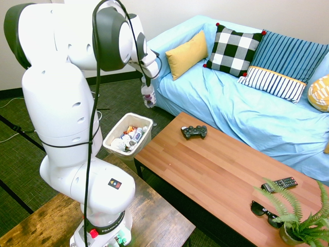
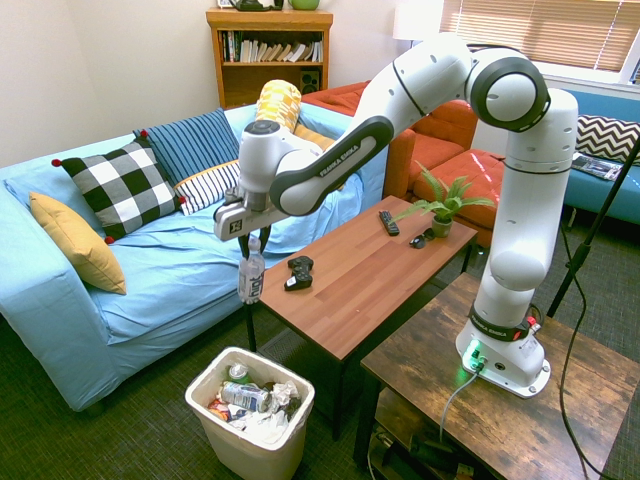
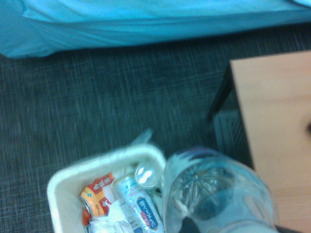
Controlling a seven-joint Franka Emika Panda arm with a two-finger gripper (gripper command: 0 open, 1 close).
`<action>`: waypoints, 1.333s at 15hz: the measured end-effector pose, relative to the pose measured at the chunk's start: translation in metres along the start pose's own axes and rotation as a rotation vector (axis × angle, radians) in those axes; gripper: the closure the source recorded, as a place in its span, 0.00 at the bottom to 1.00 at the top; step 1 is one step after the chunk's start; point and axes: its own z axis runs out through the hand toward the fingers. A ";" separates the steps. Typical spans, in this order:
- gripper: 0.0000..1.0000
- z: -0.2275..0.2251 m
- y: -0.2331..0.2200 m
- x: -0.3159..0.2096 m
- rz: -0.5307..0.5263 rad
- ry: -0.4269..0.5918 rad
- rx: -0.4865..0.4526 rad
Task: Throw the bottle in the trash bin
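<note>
Next, I let go of the clear bottle on the cans inside the white trash bin (image 2: 235, 379) (image 3: 137, 182), toward the bin's sofa side.
The clear bottle (image 2: 251, 274) hangs upright by its capped top from my gripper (image 2: 248, 238), which is shut on it. It hangs in the air off the wooden table's end, above and slightly to the sofa side of the white trash bin (image 2: 205, 378). From the other side, the bottle (image 1: 148, 95) hangs above the trash bin (image 1: 112, 134) on the floor. The wrist view looks down on the bottle's base (image 3: 214, 194) and on the trash bin (image 3: 60, 182), which holds cans and crumpled paper.
The wooden table (image 2: 375, 270) carries a black game controller (image 2: 298, 272), a remote (image 2: 388, 222), sunglasses (image 1: 266, 212) and a potted fern (image 2: 440, 205). A blue-covered sofa (image 2: 160, 270) with cushions stands behind the bin. Dark carpet surrounds the bin.
</note>
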 end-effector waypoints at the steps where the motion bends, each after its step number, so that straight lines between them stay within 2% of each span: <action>1: 1.00 0.010 -0.003 -0.023 -0.020 -0.002 -0.011; 5: 1.00 0.057 -0.001 -0.081 -0.078 -0.008 -0.069; 6: 0.00 0.069 0.000 -0.086 -0.081 -0.007 -0.081; 10: 0.00 0.095 -0.004 -0.088 -0.078 -0.018 -0.111; 20: 0.00 0.102 -0.009 -0.077 -0.042 -0.046 -0.121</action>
